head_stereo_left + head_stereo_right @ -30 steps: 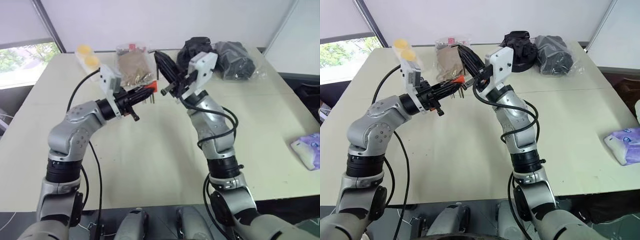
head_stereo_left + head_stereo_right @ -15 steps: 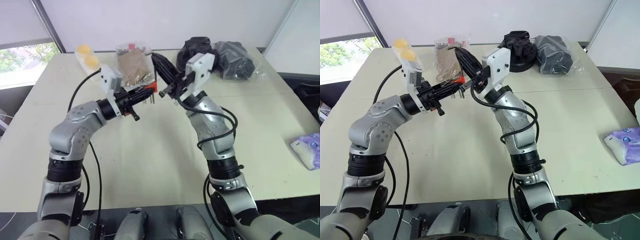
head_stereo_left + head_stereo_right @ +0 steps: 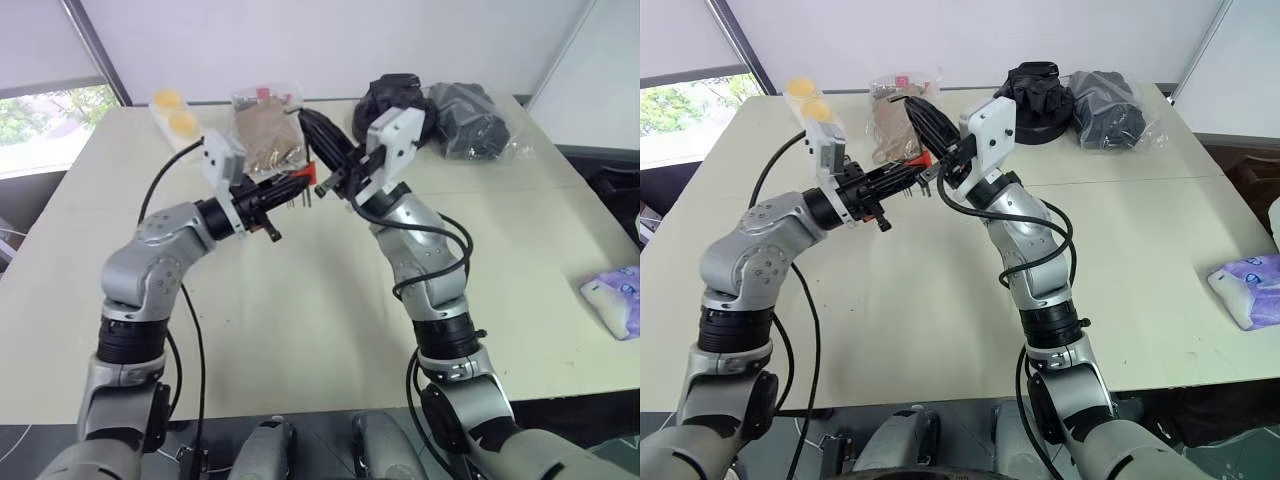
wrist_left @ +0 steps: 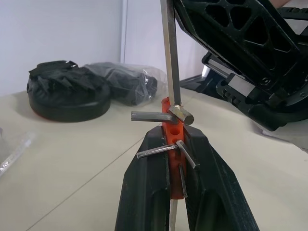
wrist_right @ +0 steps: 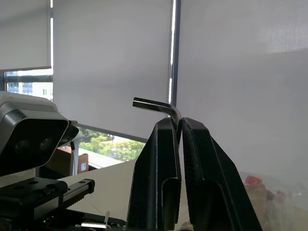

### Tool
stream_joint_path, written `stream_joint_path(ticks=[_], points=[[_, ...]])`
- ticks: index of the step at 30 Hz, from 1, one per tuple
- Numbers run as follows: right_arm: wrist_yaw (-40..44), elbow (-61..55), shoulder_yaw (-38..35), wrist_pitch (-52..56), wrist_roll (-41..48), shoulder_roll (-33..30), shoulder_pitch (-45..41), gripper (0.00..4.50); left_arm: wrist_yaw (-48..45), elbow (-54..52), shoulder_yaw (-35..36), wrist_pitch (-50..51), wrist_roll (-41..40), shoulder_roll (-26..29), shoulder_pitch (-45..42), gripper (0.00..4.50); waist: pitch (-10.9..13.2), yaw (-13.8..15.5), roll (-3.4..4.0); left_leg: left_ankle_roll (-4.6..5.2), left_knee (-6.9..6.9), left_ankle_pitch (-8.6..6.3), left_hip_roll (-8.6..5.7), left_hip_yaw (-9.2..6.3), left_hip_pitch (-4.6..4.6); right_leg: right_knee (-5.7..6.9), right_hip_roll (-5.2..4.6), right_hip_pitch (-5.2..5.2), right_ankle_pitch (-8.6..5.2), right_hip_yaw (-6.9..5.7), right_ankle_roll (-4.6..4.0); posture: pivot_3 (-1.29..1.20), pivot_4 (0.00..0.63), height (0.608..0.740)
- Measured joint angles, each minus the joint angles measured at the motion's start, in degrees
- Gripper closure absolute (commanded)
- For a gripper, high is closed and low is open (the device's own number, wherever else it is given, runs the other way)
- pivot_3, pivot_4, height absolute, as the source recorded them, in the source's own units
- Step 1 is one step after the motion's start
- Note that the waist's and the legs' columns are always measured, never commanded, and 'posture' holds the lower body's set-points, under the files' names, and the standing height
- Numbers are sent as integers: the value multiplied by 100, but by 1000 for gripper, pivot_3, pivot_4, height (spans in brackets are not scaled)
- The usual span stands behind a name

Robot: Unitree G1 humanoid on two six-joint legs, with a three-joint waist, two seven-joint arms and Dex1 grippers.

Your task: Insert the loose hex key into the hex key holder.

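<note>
Next, I let go of the red hex key holder, now held above the table, with my left gripper on the bare tabletop (image 3: pixel 347 286) between my arms, near the middle.
My left gripper (image 4: pixel 174 144) is shut on the red hex key holder (image 4: pixel 172 129), held above the table with several short grey keys sticking out of it. My right gripper (image 5: pixel 177 124) is shut on the loose hex key (image 5: pixel 151 103), whose bent end pokes out past the fingertips. The key's long leg (image 4: pixel 168 53) runs straight down to the holder's top end and touches it there. From the head the two grippers meet over the table's far middle, the right gripper (image 3: pixel 310 118) just above the holder (image 3: pixel 303 176).
A clear bag of brown stuff (image 3: pixel 268 135) and two yellow-lidded tubs (image 3: pixel 172 110) lie behind the grippers. A black bundle (image 3: pixel 400 95) and a bagged grey item (image 3: pixel 470 120) sit at the far right. A purple packet (image 3: pixel 615 300) lies near the right edge.
</note>
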Motion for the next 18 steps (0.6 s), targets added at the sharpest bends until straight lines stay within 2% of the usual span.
stream_joint_path(ticks=[18], points=[[-3, 54, -7, -104, -121, -10, 0, 4475, 51, -45, 1, 0, 0, -2, 0, 4500, 0, 0, 0, 0, 0, 0, 0, 0, 0, 0, 0, 0, 0, 0, 0, 0, 150, 740]])
